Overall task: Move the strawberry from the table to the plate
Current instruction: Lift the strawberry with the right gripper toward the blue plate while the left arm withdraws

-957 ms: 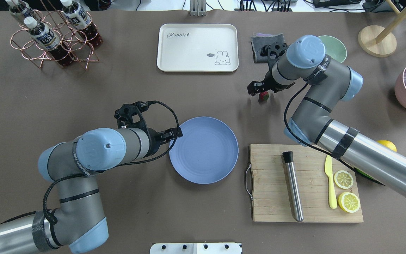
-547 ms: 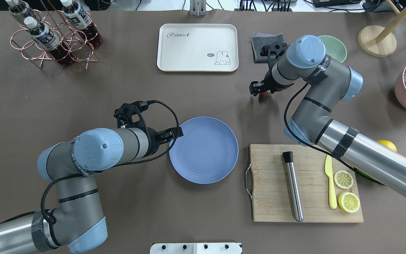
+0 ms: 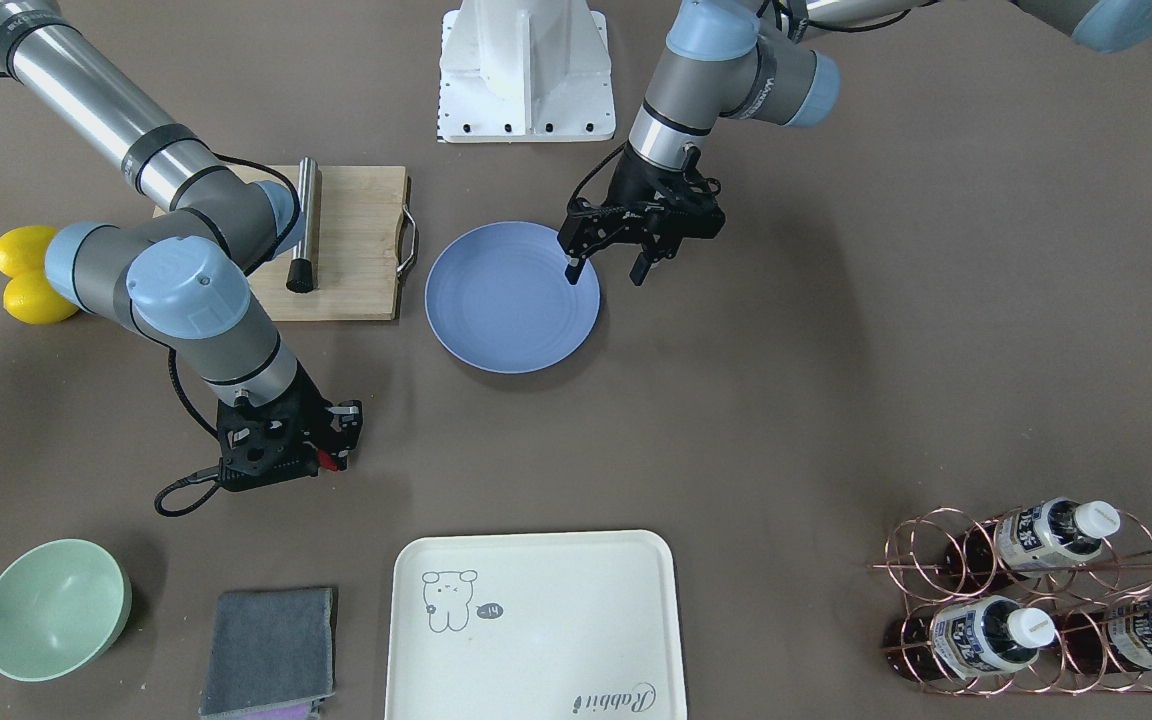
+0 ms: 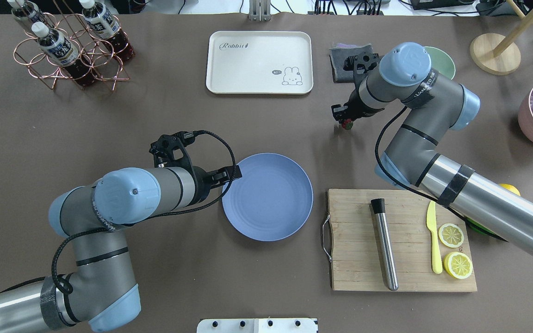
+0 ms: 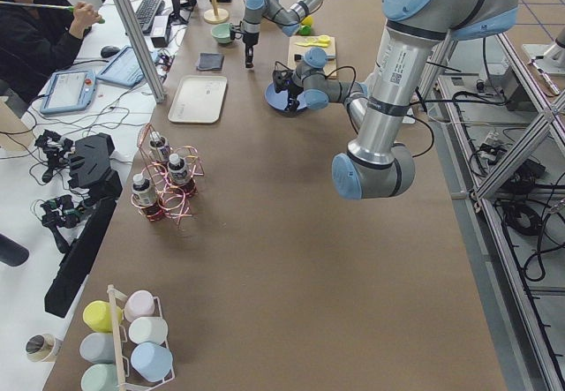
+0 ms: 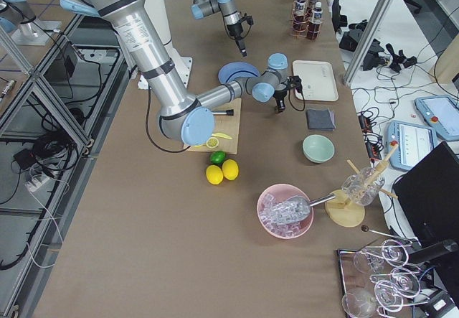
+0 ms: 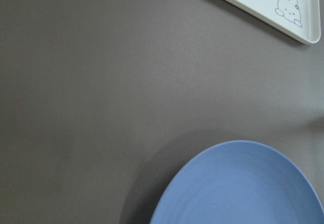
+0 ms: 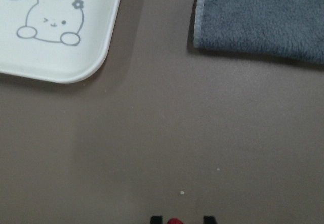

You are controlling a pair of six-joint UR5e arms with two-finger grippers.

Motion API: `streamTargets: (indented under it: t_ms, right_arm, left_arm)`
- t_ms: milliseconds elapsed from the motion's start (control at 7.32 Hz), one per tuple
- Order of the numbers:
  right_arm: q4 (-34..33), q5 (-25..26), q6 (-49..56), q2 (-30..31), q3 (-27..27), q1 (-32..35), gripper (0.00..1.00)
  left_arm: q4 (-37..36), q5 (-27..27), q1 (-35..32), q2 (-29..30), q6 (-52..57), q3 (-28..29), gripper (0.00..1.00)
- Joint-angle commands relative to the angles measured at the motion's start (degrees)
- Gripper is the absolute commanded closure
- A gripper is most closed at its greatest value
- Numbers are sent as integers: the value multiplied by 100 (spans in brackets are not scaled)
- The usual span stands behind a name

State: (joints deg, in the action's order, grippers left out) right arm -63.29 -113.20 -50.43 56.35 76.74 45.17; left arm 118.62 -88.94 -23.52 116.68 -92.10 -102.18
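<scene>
Next, I release the strawberry near the middle of the blue plate point(image 3: 507, 290) with my right gripper.
The tiny red strawberry point(image 4: 348, 123) sits between the fingers of my right gripper point(image 4: 345, 121), which is shut on it low over the brown table point(image 4: 155, 115). The right wrist view shows only a red sliver of the strawberry point(image 8: 173, 221) between two dark fingertips. From the front, the strawberry point(image 3: 329, 462) peeks out under the right gripper point(image 3: 331, 455). The blue plate point(image 4: 269, 196) lies mid-table with nothing on it. My left gripper point(image 3: 606, 270) hangs open at the plate's point(image 3: 511, 297) edge, one finger over the rim. The plate point(image 7: 243, 183) fills the left wrist view's lower right.
A cream tray point(image 4: 259, 62) lies at the back centre, with a grey cloth point(image 3: 269, 650) and a green bowl point(image 3: 54, 608) beyond the right gripper. A cutting board point(image 4: 359, 273) holds a metal rod, a yellow knife and lemon slices. A bottle rack point(image 4: 70, 46) stands far left.
The right gripper's fingers closed on the strawberry, and its wrist shifted slightly toward the far side of the table. The left arm barely moved.
</scene>
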Motion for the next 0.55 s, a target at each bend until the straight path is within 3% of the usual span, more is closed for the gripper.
streamTargets:
  t_ms: [0,273,410]
  right_arm:
    - [-541,-420,-2,-45,532,254,100]
    - [-1000,-405,-11,-63,1026,125,100]
    - [-1010,-344,-237,-63,1167,2,100]
  left_arm:
    - [-58,-549,-527,-14,86,-31,2]
    - [-50,-485,-907,-503,848,-4,2]
    - [-15,-57,-969,-802,1400,-65,2]
